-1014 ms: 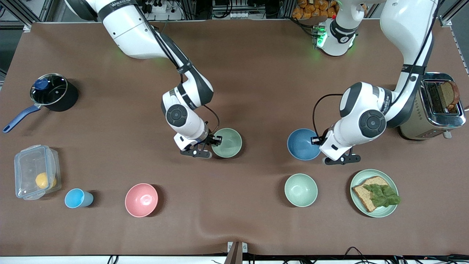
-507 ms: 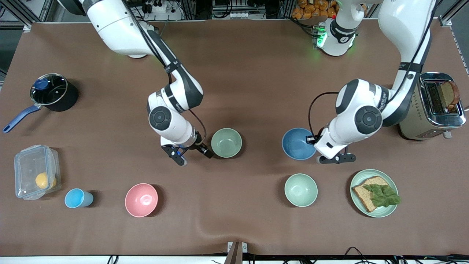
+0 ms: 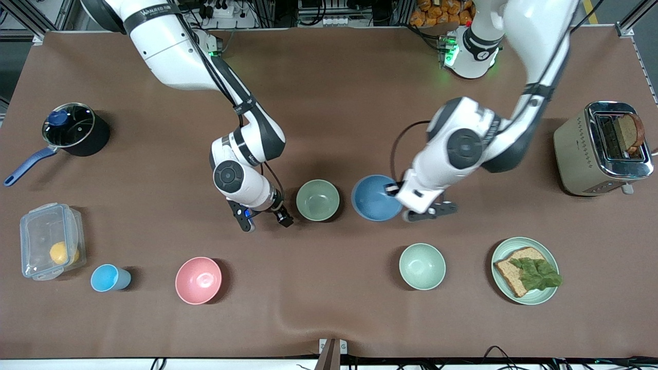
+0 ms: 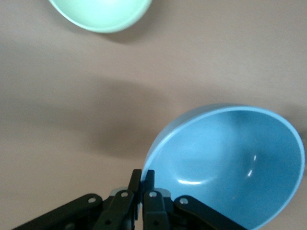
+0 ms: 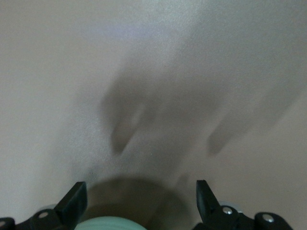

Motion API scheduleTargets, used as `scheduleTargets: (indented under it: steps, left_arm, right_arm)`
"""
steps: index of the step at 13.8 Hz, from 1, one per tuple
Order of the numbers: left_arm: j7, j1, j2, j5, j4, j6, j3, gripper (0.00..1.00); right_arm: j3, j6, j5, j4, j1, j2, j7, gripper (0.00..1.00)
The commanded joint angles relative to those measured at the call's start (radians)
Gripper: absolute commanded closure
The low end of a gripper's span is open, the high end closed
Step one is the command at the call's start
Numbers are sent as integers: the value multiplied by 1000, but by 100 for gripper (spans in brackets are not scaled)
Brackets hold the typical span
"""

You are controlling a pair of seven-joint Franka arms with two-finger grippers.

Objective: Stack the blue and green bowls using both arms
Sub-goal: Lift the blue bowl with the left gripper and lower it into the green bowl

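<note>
Next, I let go of the blue bowl with my left gripper inside the green bowl (image 3: 317, 200) beside my open right gripper.
The green bowl (image 3: 317, 200) stands upright on the table's middle. The blue bowl (image 3: 377, 198) hangs tilted just above the table, beside the green bowl toward the left arm's end. My left gripper (image 3: 399, 197) is shut on the blue bowl's rim; the left wrist view shows the pinch (image 4: 143, 175) and the bowl (image 4: 230, 167). My right gripper (image 3: 266, 222) is open and empty, low beside the green bowl toward the right arm's end. In the right wrist view the gripper (image 5: 139, 199) is spread, with the green bowl's rim (image 5: 110, 224) at the frame's edge.
A pale mint bowl (image 3: 422, 266) and a plate (image 3: 501, 288) with bread and lettuce lie nearer the front camera. A pink bowl (image 3: 198, 280), light-blue cup (image 3: 109, 278), lidded container (image 3: 50, 240) and pot (image 3: 74, 128) are toward the right arm's end. A toaster (image 3: 604, 149) is at the left arm's end.
My left gripper has carried the blue bowl a short way to just beside the green bowl. My right gripper has drawn back from the green bowl's rim and is off it.
</note>
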State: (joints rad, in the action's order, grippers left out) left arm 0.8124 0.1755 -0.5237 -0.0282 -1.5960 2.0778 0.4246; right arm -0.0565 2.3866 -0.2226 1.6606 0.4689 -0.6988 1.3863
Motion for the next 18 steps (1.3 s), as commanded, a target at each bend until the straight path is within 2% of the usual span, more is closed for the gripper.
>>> scheduleTargets:
  steps: [1,5,8,12,18]
  left_arm:
    - [150,88,-133,14,154,-7,-4,100]
    - [306,185,-194,13,182,118,-13,100]
    - [340,209,-228,10,183,165,-15,100]
    - [360,274,-257,10,180,177,-62,100]
    - [358,279,-280,8,180,177,-64,100]
  right_arm:
    - [-6,26,-15,-10,-7,-18,42,0]
    - [-5,26,-14,-18,-10,-22,45,0]
    - [-5,25,-11,-18,-18,-22,40,0]
    - [-6,26,-6,-24,-15,-24,36,0]
    - [-5,25,-4,-22,-16,-25,36,0]
